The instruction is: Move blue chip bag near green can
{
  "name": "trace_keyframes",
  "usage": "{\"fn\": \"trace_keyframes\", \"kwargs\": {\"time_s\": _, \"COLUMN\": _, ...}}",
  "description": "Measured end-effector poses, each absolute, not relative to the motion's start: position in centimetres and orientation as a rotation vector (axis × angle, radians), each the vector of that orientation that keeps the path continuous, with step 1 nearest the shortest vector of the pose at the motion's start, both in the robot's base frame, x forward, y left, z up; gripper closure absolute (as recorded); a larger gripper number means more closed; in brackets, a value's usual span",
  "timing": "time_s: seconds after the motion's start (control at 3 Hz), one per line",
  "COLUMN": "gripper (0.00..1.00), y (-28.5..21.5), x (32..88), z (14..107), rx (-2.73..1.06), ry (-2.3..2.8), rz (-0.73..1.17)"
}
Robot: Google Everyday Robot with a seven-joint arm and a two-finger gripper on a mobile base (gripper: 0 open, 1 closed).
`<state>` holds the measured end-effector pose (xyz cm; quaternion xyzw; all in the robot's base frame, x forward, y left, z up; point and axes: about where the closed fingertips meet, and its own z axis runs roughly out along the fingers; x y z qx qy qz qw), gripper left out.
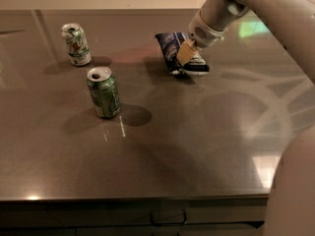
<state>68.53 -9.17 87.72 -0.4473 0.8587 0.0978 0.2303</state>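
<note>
Next, my gripper lets go of the blue chip bag on the table (149,86) next to the green can, toward my arm's side.
The blue chip bag (172,50) stands tilted up on the dark table, at the back middle. My gripper (187,55) comes down from the upper right and is shut on the bag's right side, with one tan finger pad (185,52) showing in front of it. The green can (104,92) stands upright to the front left of the bag, well apart from it.
A paler white-and-green can (76,44) stands at the back left. My arm's white body (295,191) shows at the top right and the bottom right, with open table between. The table's front edge (133,198) runs along the bottom.
</note>
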Motion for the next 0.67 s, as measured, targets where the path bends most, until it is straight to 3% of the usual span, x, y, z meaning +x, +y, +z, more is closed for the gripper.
{"fn": "trace_keyframes", "kwargs": {"time_s": 0.67, "gripper": 1.0, "y": -6.2, "x": 60.4, "z": 88.4, "rx": -1.507, "ry": 2.264, "rz": 0.339}}
